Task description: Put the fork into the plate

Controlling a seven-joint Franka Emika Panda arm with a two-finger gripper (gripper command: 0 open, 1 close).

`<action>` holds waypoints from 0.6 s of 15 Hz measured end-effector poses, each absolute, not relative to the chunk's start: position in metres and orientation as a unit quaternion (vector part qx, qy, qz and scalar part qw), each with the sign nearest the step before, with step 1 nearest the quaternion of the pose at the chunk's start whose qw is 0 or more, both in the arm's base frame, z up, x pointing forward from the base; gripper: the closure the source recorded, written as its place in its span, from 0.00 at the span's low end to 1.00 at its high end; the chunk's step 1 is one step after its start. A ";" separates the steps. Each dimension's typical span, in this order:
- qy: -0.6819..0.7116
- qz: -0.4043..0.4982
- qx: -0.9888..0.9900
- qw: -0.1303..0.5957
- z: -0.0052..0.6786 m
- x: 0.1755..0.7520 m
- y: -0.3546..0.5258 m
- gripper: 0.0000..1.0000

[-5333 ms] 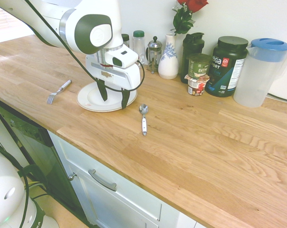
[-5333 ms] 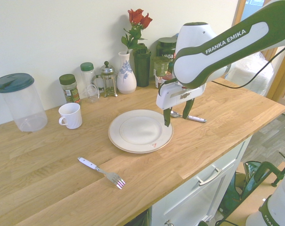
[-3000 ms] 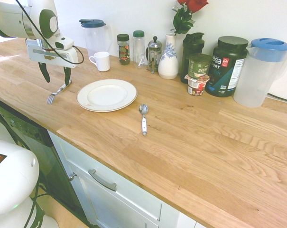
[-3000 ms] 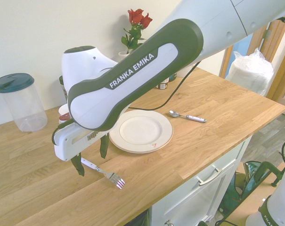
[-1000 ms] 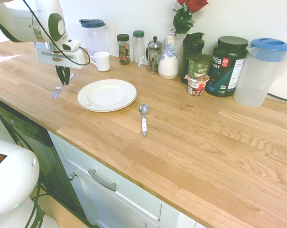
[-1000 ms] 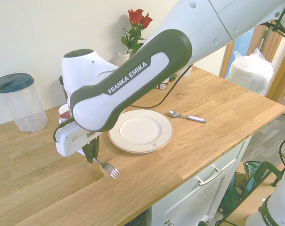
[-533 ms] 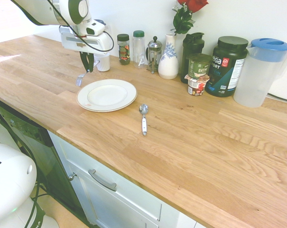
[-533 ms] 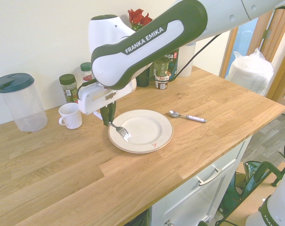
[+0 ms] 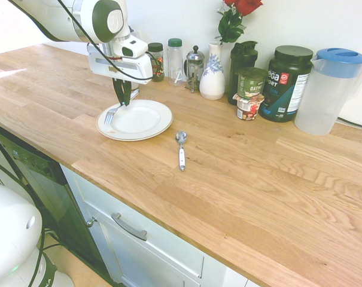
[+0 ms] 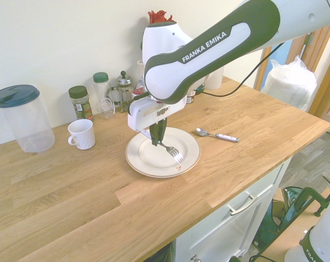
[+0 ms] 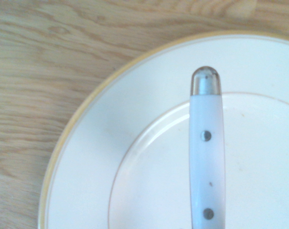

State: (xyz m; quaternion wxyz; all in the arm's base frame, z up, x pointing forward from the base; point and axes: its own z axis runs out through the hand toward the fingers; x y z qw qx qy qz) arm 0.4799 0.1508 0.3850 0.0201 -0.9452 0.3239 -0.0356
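Note:
I should release the fork from my gripper so that it rests on the flat middle of the white plate (image 9: 131, 116), inside the plate's gold-edged rim.
The fork (image 9: 113, 110) has silver tines and a white riveted handle (image 11: 206, 143). It hangs tilted, tines low, just above the plate (image 9: 160, 122). My gripper (image 9: 122, 94) is shut on the fork's handle and stands over the inside of the round white plate. In the second exterior view the gripper (image 10: 156, 140) holds the fork (image 10: 174, 153) with its tines over the plate (image 10: 136, 160) near its middle. The wrist view shows the handle end above the plate's (image 11: 87, 157) gold-edged rim.
A spoon (image 9: 181, 149) with a white handle lies on the wooden counter beside the plate. A white mug (image 10: 82, 134), jars, a French press, a vase (image 9: 212, 75) with roses, tubs and two lidded pitchers (image 9: 330, 89) line the back wall. The counter's front edge is close.
My gripper has carried the fork from beside the plate's edge to over the plate's inside. The jaws have gone from open to shut on the fork's handle.

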 end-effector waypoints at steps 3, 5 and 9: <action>0.328 -0.033 -0.944 0.022 0.368 0.477 0.145 1.00; 0.329 -0.031 -0.944 0.022 0.360 0.479 0.145 1.00; 0.335 -0.031 -0.941 0.025 0.345 0.486 0.141 1.00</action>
